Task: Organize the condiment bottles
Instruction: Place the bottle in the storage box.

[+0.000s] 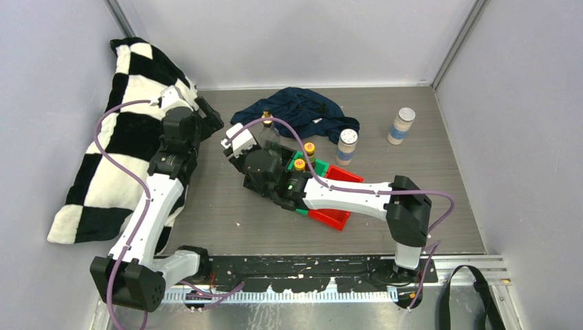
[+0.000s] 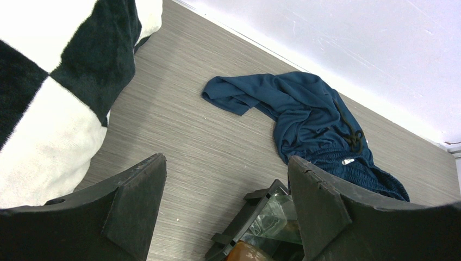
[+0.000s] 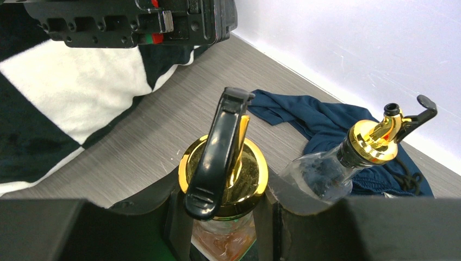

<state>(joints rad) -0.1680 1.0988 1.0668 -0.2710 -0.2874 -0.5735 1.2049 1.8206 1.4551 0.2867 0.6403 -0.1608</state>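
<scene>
Next, my right gripper sets the gold-topped glass bottle down in the black bin (image 1: 263,173), placing it in front of the second glass bottle.
My right gripper (image 1: 242,152) (image 3: 225,187) is shut on the neck of a clear glass bottle with a gold pourer top (image 3: 224,173), held tilted over the black bin (image 2: 254,216). The second glass bottle (image 1: 269,129) (image 3: 325,175) stands just to its right. Two yellow-capped dark bottles (image 1: 309,148) (image 1: 300,166) stand in the green bin (image 1: 294,157). Two white-capped jars (image 1: 348,146) (image 1: 402,125) stand on the table at the back right. My left gripper (image 1: 208,115) (image 2: 225,163) is open and empty, above the table left of the bins.
A red bin (image 1: 328,218) lies beside the green one. A dark blue cloth (image 1: 302,110) (image 2: 310,114) is crumpled behind the bins. A black-and-white checkered blanket (image 1: 117,151) (image 2: 49,81) covers the left side.
</scene>
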